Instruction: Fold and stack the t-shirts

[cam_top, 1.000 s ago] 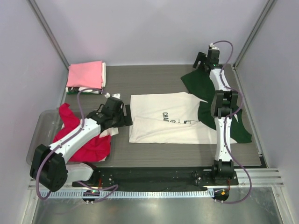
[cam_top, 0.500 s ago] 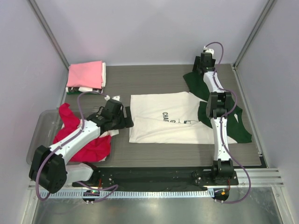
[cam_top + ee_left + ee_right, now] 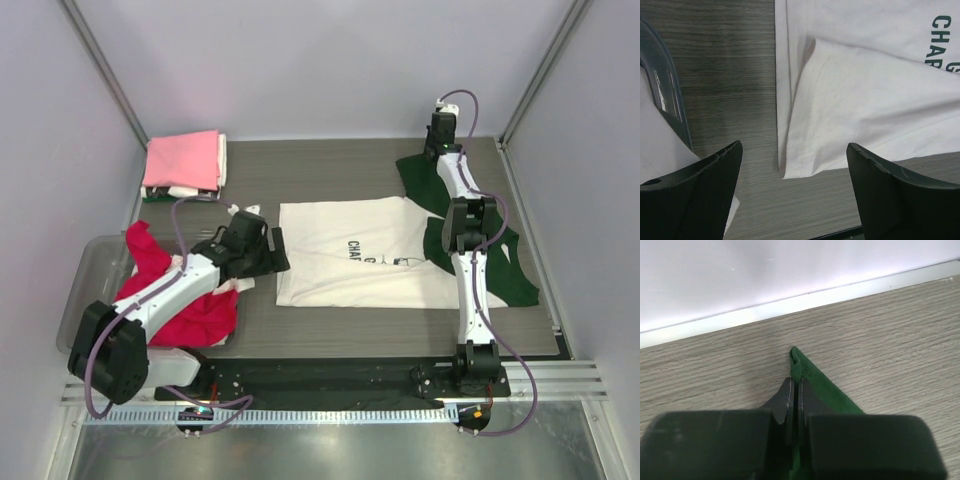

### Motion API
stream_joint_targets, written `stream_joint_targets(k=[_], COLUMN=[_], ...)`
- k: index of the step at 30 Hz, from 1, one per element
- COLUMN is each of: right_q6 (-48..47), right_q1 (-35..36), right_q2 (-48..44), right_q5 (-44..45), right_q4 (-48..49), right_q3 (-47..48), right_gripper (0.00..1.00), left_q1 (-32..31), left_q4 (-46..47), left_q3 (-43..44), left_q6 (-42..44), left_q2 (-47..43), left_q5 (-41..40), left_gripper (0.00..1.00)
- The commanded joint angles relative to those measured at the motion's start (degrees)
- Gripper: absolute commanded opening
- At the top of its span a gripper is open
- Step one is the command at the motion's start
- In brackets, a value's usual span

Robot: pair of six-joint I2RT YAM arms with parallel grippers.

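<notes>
My right gripper is to work on the corner of the white t-shirt's dark green sleeve. It will let go of that corner on the white t-shirt's near corner (image 3: pixel 498 289) toward the right side.
A cream-white t-shirt (image 3: pixel 345 270) with black print lies flat mid-table. Its left hem corner (image 3: pixel 805 160) lies just ahead of my left gripper (image 3: pixel 795 150), which stands open and low over the table, touching no cloth. The white t-shirt's dark green sleeves lie at its right side. My right gripper (image 3: pixel 794 382) is shut on the far green sleeve's corner (image 3: pixel 812 377), close to the back wall. A red-magenta t-shirt (image 3: pixel 185 310) lies crumpled at the left. A pale pink t-shirt (image 3: pixel 183 158) sits folded at the back left.
A clear plastic bin (image 3: pixel 85 290) stands at the left edge under part of the red shirt; its rim (image 3: pixel 667 95) passes left of my left fingers. Side walls and the back wall (image 3: pixel 790 270) hem the table in. Folded cloth shows beneath the pink shirt.
My right gripper moved down and slightly left and shut on the far green sleeve's corner. My left gripper edged right toward the white shirt's hem and stayed open.
</notes>
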Motion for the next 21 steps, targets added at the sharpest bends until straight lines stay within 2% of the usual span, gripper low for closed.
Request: stream_joint_targets(k=[1, 3, 4, 6, 10, 12, 15, 16, 18, 19, 21], right_q6=[0.59, 3.05, 4.02, 6.38, 10.35, 11.58, 13.86, 14.57, 15.01, 15.19, 15.54], right_q1=[-0.14, -0.14, -0.14, -0.14, 1.79, 1.97, 1.97, 2.05, 1.97, 1.97, 1.97], right_q2=[-2.96, -5.34, -6.57, -10.70, -17.64, -21.15, -25.19, -26.17, -28.19, -30.03, -31.53], right_q5=[-2.08, -2.08, -2.52, -4.36, -7.43, -8.50, -10.17, -10.69, -11.57, -11.84, -12.10], right_q4=[-3.88, -3.80, -3.71, -3.71, -3.62, -3.53, -3.62, -3.53, -3.62, -3.62, -3.62], right_q3=[-2.31, -4.07, -5.73, -7.24, -12.94, -15.14, -19.71, -21.90, -23.85, -25.51, -27.19], right_gripper=[0.01, 0.01, 0.01, 0.01, 0.01, 0.01, 0.01, 0.01, 0.01, 0.01, 0.01], left_q1=[0.71, 1.33, 2.55, 4.40, 12.12, 13.54, 14.25, 14.42, 14.43, 14.60, 14.86], left_q4=[-1.46, -2.51, -2.96, -3.14, -1.55, -1.20, -0.67, -0.85, -1.64, -1.64, -1.55], left_q3=[4.98, 8.15, 12.52, 16.58, 26.08, 33.28, 42.40, 44.36, 49.36, 50.34, 52.37], left_q6=[0.62, 2.02, 2.55, 3.17, 1.86, 1.42, 1.85, 2.64, 3.08, 3.17, 3.09], left_q2=[2.48, 5.37, 6.60, 11.15, 22.58, 27.34, 36.56, 40.50, 44.31, 45.63, 49.32], left_q5=[-2.17, -4.10, -4.63, -4.73, 1.86, 4.67, 5.64, 7.13, 7.75, 8.19, 9.94], left_gripper=[0.86, 0.88, 0.89, 0.97, 1.00, 1.00, 0.90, 0.79, 0.74, 0.67, 0.62])
